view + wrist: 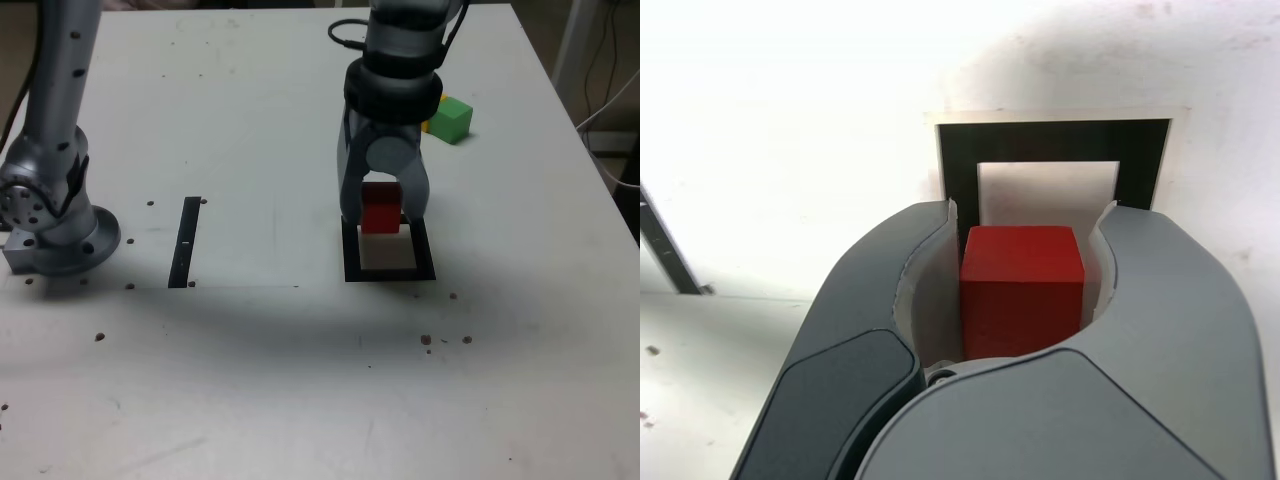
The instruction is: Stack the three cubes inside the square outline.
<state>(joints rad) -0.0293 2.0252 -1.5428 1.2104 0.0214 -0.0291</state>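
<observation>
The robot's gripper needs to release the red cube on the square outline's white centre (379,239) (1025,262), near the side that faces the grey base.
My gripper (385,216) is shut on the red cube (380,208), which sits between the two grey fingers and over the rear part of the square outline (390,274). The wrist view shows the red cube (1022,290) held in the gripper (1030,215), with the outline's black frame (960,160) and white centre just beyond it. I cannot tell whether the cube touches the surface. The green cube (452,120) lies on the table behind the gripper, at the exterior view's right. Only a sliver of the yellow cube (432,112) shows beside it, the rest hidden by the wrist.
A narrow black strip (186,240) lies flat towards the exterior view's left and also appears as the strip (665,250) in the wrist view. The arm's grey base (55,225) stands at the far left. Cables hang past the table's right edge (610,110).
</observation>
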